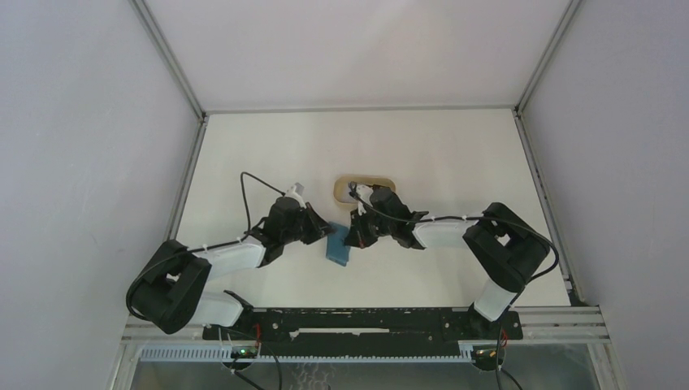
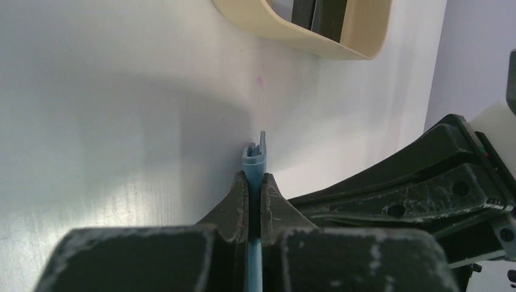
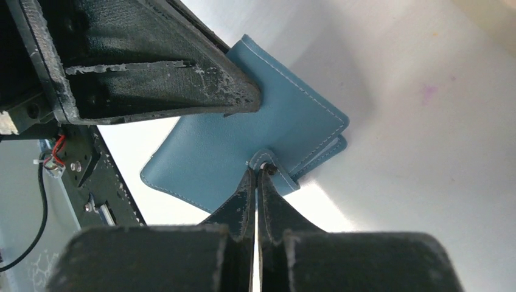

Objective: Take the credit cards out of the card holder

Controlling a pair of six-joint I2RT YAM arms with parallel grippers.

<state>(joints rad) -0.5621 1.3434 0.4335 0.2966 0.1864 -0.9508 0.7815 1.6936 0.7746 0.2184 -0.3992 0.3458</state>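
Note:
The snap tab is curled over the card holder's cover, so next my right gripper backs away and takes the snap tab's loose end (image 3: pixel 262 159) before it opens the cover.
The teal-blue card holder (image 1: pixel 336 247) lies folded between the two arms. My left gripper (image 2: pixel 255 176) is shut on one edge of the card holder (image 2: pixel 254 159), which shows edge-on between the pads. My right gripper (image 3: pixel 258 173) is shut on the small snap tab (image 3: pixel 268 160) at the card holder's (image 3: pixel 243 131) opposite edge. The left gripper's finger (image 3: pixel 164 85) presses on the cover in the right wrist view. From above, the left gripper (image 1: pixel 324 232) and right gripper (image 1: pixel 354 239) flank the holder. The credit cards are hidden.
A tan oval tray (image 1: pixel 367 185) stands just behind the card holder, partly under the right arm. In the left wrist view dark flat things (image 2: pixel 319 15) stand inside the tray (image 2: pixel 341 52); what they are is unclear. White walls enclose the table.

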